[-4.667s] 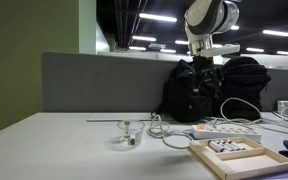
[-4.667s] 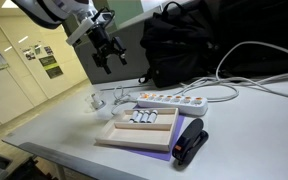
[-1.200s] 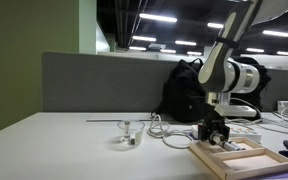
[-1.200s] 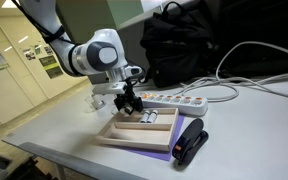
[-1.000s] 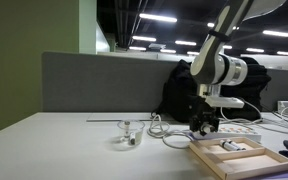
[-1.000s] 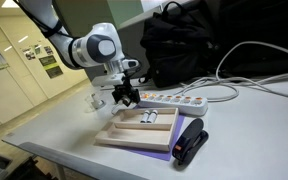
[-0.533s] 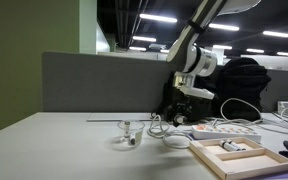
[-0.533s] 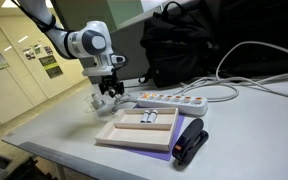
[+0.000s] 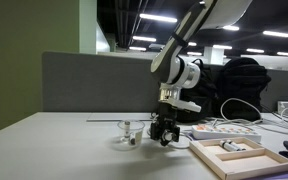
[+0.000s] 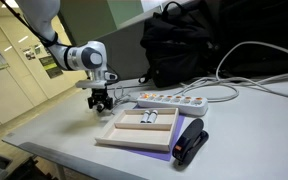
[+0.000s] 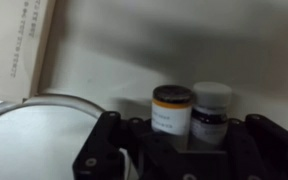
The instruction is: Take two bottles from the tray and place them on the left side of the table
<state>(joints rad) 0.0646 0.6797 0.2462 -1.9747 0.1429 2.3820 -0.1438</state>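
Note:
Next, my gripper releases the two tiny bottles on the white table (image 9: 155, 154) between the small clear object and the tan tray.
My gripper (image 11: 192, 135) is shut on two tiny bottles held side by side: an orange-rimmed one with a white label (image 11: 171, 112) and a white-capped dark one (image 11: 212, 112). In both exterior views the gripper (image 9: 164, 135) (image 10: 102, 102) hangs low over the white table (image 9: 54, 150) (image 10: 54, 125), off the tray toward the side away from the backpack. The tan tray (image 9: 246, 160) (image 10: 114, 136) holds two more bottles (image 10: 148, 117) (image 9: 229, 147).
A small clear object (image 9: 129, 133) stands on the table just beyond the gripper. A white power strip (image 10: 169, 100) (image 9: 224, 130) with cables lies behind the tray, with a black backpack (image 10: 194, 45) (image 9: 242, 85) behind that. A black device (image 10: 191, 140) lies beside the tray. A white cable loop (image 11: 24, 110) shows in the wrist view.
The gripper rose from the tray with the bottles and swung sideways away from it, then came down low over the table. The tray holds fewer bottles than 4.7 seconds ago.

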